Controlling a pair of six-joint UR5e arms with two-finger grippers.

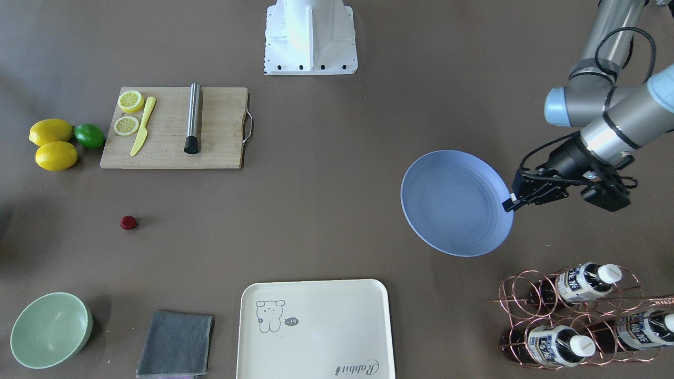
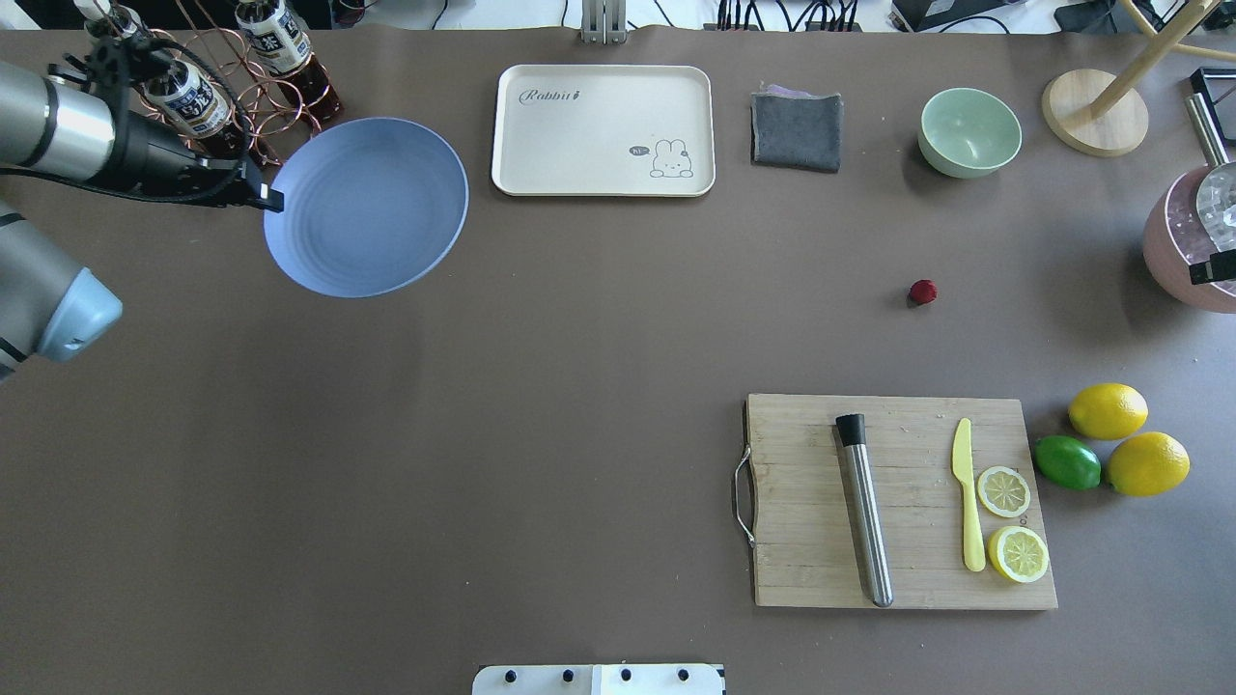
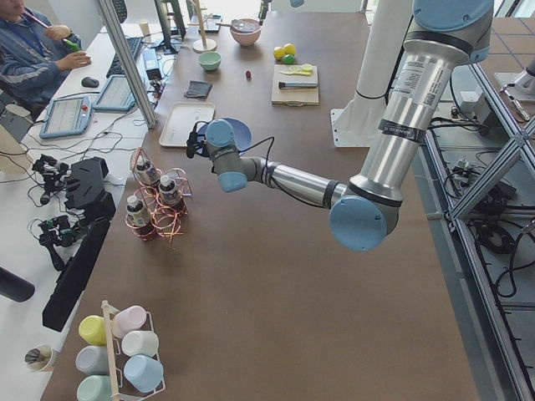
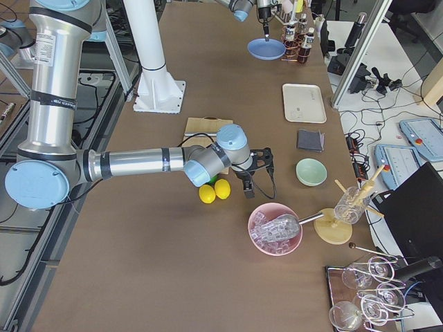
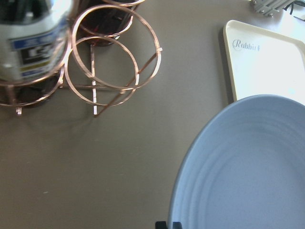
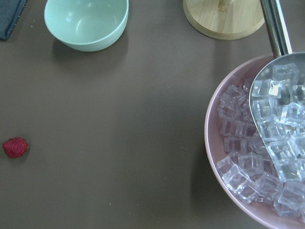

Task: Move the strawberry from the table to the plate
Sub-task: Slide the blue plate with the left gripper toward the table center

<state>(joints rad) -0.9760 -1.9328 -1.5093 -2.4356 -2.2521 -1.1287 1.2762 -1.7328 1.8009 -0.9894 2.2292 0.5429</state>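
Note:
I need to let go of the light-blue plate with my left gripper on the bare table (image 1: pixel 307 193) between the cutting board and the cream tray. The plate is now far from the strawberry.
The strawberry (image 1: pixel 128 222) (image 2: pixel 923 291) (image 6: pixel 15 147), small and dark red, lies alone on the grey-brown table (image 2: pixel 541 405). It is far from the light-blue plate (image 1: pixel 453 202) (image 2: pixel 367 208) (image 5: pixel 248 167). My left gripper (image 1: pixel 511 202) (image 2: pixel 272 201) is shut on the plate's rim, and the plate looks tilted. My right gripper (image 4: pixel 248 185) hangs beyond the strawberry, near a pink bowl of ice. Only a black sliver of it shows at the overhead view's right edge, and its fingers are absent from its wrist view, so I cannot tell its state.
A copper bottle rack (image 1: pixel 574 316) stands close behind my left gripper. Along the far side sit a cream tray (image 1: pixel 314 329), grey cloth (image 1: pixel 176 342) and green bowl (image 1: pixel 50 329). A cutting board (image 1: pixel 174 126), lemons and a lime (image 1: pixel 87 128), and the pink ice bowl (image 6: pixel 257 157) surround the strawberry's side.

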